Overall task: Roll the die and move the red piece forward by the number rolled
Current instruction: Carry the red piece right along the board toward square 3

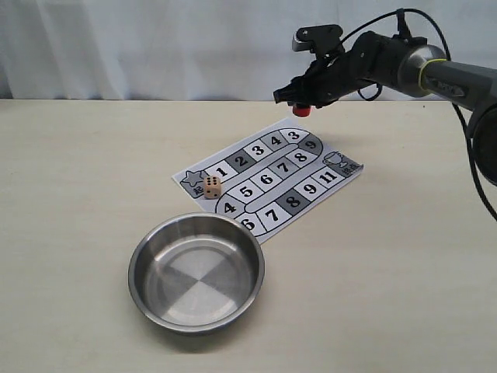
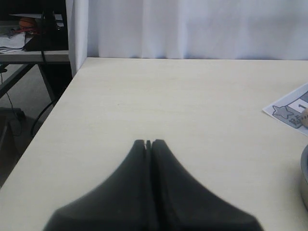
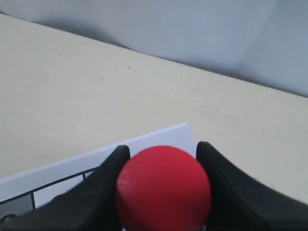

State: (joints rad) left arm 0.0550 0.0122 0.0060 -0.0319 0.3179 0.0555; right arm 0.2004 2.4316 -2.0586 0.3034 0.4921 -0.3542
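Next, my right gripper lets go of the red piece on the grey square at the far bend of the track (image 1: 311,145).
My right gripper (image 1: 301,104) is shut on the red piece (image 1: 301,110), holding it in the air above the far corner of the game board (image 1: 334,185). In the right wrist view the red piece (image 3: 162,188) fills the gap between both black fingers (image 3: 103,192), with the board's white corner (image 3: 159,139) underneath. The die (image 1: 211,186), a pale cube with black pips, rests on the board's left end beside square 1. A sliver of the die (image 2: 305,118) shows at the edge of the left wrist view. My left gripper (image 2: 148,143) is shut and empty, high over bare table, outside the exterior view.
A round steel bowl (image 1: 155,247) sits at the front, overlapping the board's near edge; its rim (image 2: 304,168) shows in the left wrist view. The table's left edge (image 2: 62,96) drops to a floor with shelving. A white curtain backs the table.
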